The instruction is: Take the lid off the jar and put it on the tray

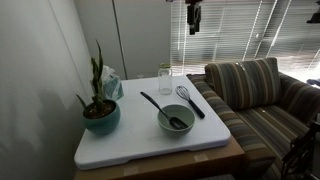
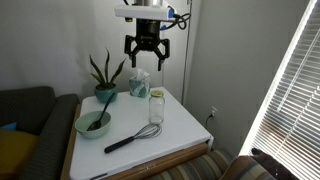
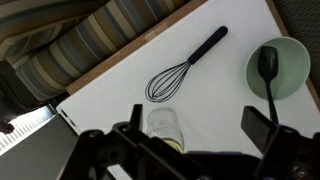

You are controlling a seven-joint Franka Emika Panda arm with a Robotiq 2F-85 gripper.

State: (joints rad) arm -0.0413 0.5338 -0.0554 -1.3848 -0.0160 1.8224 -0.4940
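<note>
My gripper will move down to the clear glass jar next and close around the pale lid's outer edge (image 1: 165, 67) (image 3: 173, 146).
The clear glass jar (image 1: 165, 80) stands upright at the far edge of the white tray (image 1: 130, 140), and the pale lid (image 1: 165, 67) sits on its mouth. It also shows in an exterior view (image 2: 157, 108), with the lid (image 2: 157, 94) on top. My gripper (image 2: 147, 60) hangs open and empty well above the jar and touches nothing. It is at the top of an exterior view (image 1: 194, 18). In the wrist view the jar (image 3: 164, 124) lies below, near one finger of the open gripper (image 3: 195, 135). Its top is partly hidden by the gripper body.
On the tray (image 2: 185, 125) are a teal bowl (image 1: 176, 120) holding a black spoon, a black whisk (image 1: 189, 100) and a potted plant (image 1: 100, 105). A pale packet (image 2: 140, 83) stands behind the jar. A striped sofa (image 1: 255, 95) adjoins the table.
</note>
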